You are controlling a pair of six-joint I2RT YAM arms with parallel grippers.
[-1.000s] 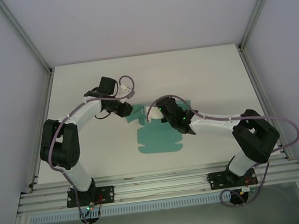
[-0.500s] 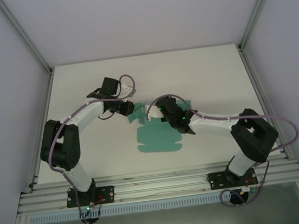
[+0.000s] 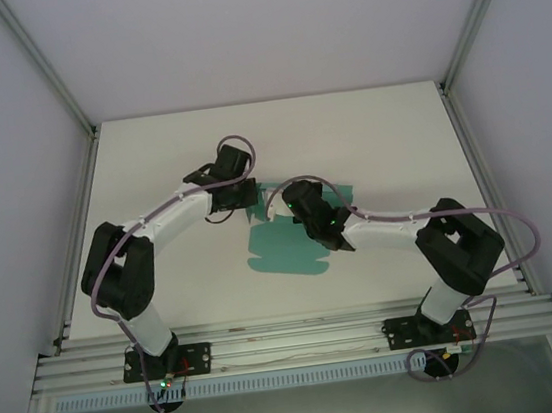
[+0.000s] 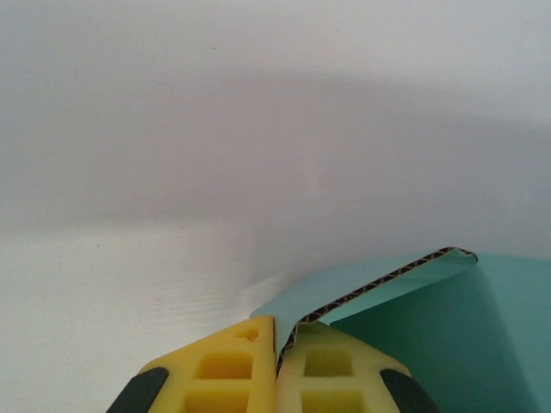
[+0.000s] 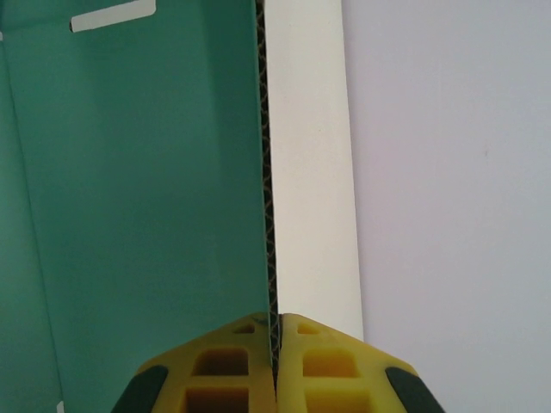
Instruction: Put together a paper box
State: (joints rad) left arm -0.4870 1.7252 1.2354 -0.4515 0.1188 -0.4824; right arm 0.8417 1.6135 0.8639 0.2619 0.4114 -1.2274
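The robot's left gripper pinches the bent flap at the back while the flap slants, so it should open, back off and take the paper box's corner (image 3: 255,214) from the front.
The paper box (image 3: 286,249) is a teal-green die-cut blank lying mid-table, partly under both arms. My left gripper (image 3: 247,198) is shut on a flap at the blank's back left; its yellow fingers (image 4: 232,361) pinch a bent corrugated edge of the paper box (image 4: 413,301). My right gripper (image 3: 296,202) is shut on an upright panel at the back; in the right wrist view the paper box (image 5: 146,198) shows its teal face left of the fingertips (image 5: 323,353), with the white table on the right.
The white table (image 3: 151,171) is bounded by aluminium rails (image 3: 78,231) left and right and grey walls. A purple cable (image 3: 233,143) loops over the left wrist.
The left gripper has swung right and closer to the right gripper, carrying its flap. The blank has shifted slightly left and the right arm has moved left with it.
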